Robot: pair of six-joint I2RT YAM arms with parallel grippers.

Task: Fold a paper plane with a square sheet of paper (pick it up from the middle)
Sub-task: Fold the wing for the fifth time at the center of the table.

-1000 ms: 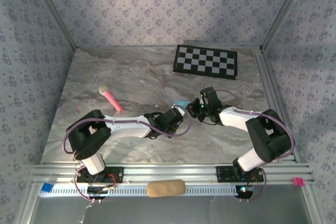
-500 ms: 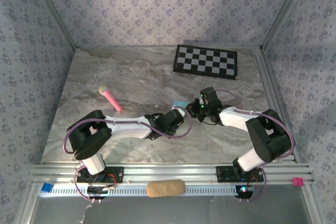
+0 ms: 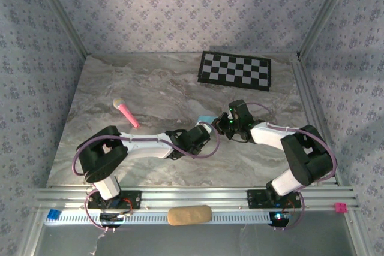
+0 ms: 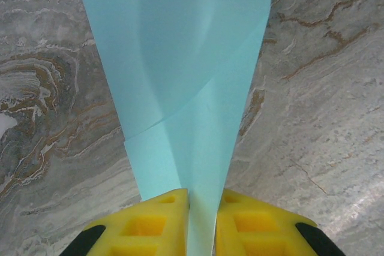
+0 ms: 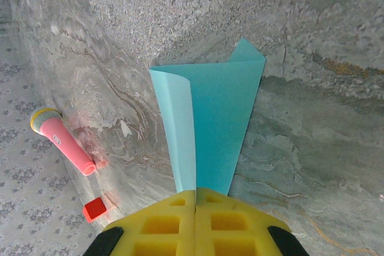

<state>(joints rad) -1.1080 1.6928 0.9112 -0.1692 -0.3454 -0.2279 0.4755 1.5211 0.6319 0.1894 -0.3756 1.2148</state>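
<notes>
The paper's narrow end is pinched by both grippers while the paper's flap curls open, so my right gripper will back off and grab the folded paper farther up (image 5: 210, 139).
The light blue sheet of paper (image 3: 207, 117), folded and creased into a tapering shape, is held just above the marble table between both grippers. In the left wrist view the paper (image 4: 180, 88) fans out away from my left gripper (image 4: 203, 199), whose yellow jaws stand a narrow slit apart with the folded edge pinched in the slit. My right gripper (image 5: 195, 193) is shut tight on the narrow end of the paper (image 5: 210, 118), one flap curling up on its left. From above, the left gripper (image 3: 201, 129) and the right gripper (image 3: 223, 123) meet at the table's centre.
A pink toy microphone (image 3: 127, 113) lies left of centre on the table. The black-and-white checkerboard mat (image 3: 235, 70) lies at the back right. A tan pad (image 3: 189, 214) rests on the front rail. Metal frame posts line both sides.
</notes>
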